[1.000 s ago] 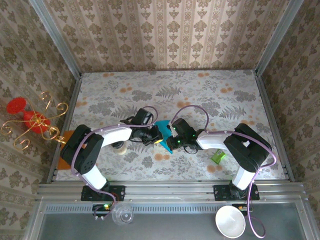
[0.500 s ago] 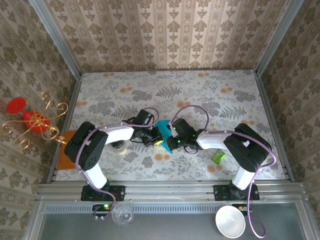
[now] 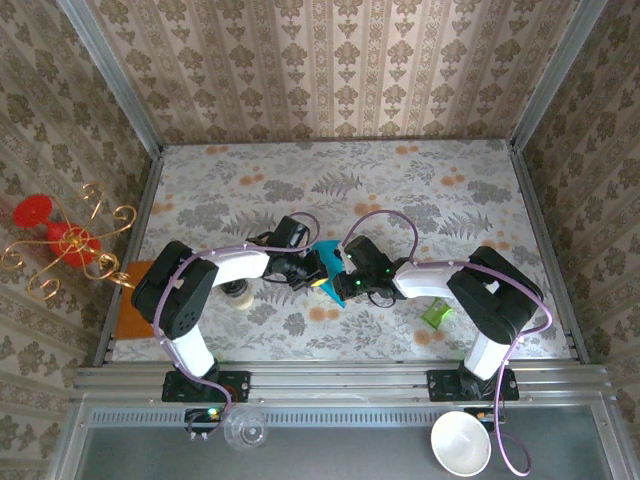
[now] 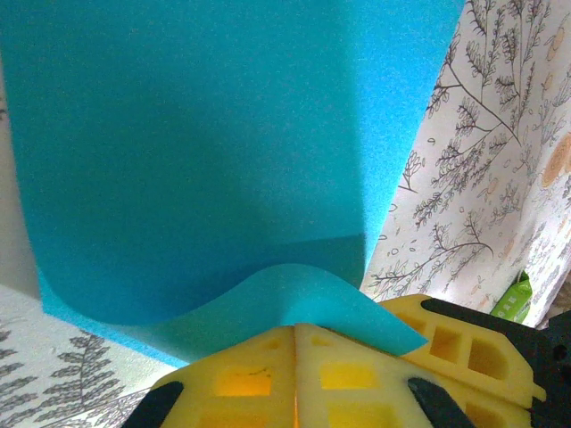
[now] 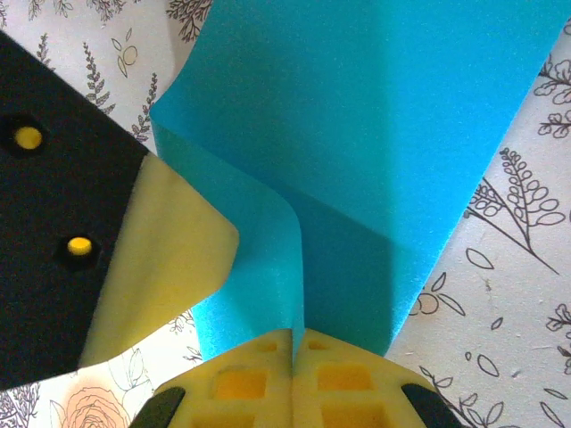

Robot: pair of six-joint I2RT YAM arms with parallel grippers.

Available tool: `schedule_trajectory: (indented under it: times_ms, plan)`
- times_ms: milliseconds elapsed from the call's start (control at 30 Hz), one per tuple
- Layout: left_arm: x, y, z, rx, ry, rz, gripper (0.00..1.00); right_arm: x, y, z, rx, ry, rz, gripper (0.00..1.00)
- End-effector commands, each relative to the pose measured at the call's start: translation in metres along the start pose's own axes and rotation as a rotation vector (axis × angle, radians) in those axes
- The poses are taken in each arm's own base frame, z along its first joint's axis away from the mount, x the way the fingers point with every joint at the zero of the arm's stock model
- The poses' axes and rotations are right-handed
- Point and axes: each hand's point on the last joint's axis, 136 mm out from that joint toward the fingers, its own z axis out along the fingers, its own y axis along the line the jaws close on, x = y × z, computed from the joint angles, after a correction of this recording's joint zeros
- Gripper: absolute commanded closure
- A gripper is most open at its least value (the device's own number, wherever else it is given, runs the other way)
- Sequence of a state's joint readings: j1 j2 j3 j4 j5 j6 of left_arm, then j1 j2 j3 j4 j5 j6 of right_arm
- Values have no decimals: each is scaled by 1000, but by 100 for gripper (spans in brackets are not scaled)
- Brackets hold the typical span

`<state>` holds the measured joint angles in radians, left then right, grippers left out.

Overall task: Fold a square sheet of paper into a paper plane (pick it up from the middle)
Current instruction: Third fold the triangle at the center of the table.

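I need to let go with my right gripper, as the curled flap bunches into it, so the flap spreads flat, and then I need to close that gripper at the near folded edge (image 5: 375,344).
The square sheet of paper (image 3: 326,252) is teal-blue and stands bent up off the table's middle, between my two grippers. My left gripper (image 3: 311,271) comes at it from the left and my right gripper (image 3: 340,276) from the right. In the right wrist view a raised fold of the paper (image 5: 384,134) runs straight into my shut right gripper (image 5: 294,334). The left gripper's yellow finger (image 5: 152,267) presses the fold's left side. In the left wrist view the curled paper (image 4: 205,134) meets the seam of my shut left gripper (image 4: 295,328).
A small green crumpled wrapper (image 3: 436,314) lies right of the grippers. An orange mat (image 3: 130,312) sits at the table's left edge. A small round white object (image 3: 237,291) rests under the left forearm. A white bowl (image 3: 460,443) and a clear glass (image 3: 245,430) stand beyond the near rail.
The left arm's elbow has shifted slightly to the right. Both grippers and the paper stay in the same spot, still pinched together.
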<state>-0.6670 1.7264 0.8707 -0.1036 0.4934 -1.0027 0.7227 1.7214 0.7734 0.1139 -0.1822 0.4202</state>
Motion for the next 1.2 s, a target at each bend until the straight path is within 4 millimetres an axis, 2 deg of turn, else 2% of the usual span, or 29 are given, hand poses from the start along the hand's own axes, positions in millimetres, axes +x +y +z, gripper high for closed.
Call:
schedule_trajectory:
  times_ms: [0, 667, 767, 900, 933, 1033, 1167]
  plan:
    - [6, 11, 4, -28, 15, -23, 91, 25, -20, 8, 71, 92, 34, 100]
    - [12, 38, 8, -93, 12, -60, 92, 23, -21, 6, 76, 88, 49, 98]
    - [12, 43, 8, -105, 9, -64, 92, 13, -17, -2, 74, 60, 74, 90]
    - [10, 47, 7, -113, 3, -65, 93, -7, -17, -24, 81, 8, 161, 67]
    - [9, 47, 7, -111, 0, -63, 93, -11, -17, -31, 86, -6, 182, 64]
    - [5, 47, 7, -106, -6, -60, 93, -16, -22, -46, 98, -26, 242, 59]
    - [1, 45, 7, -99, -11, -52, 94, -13, -17, -52, 62, -18, 248, 63]
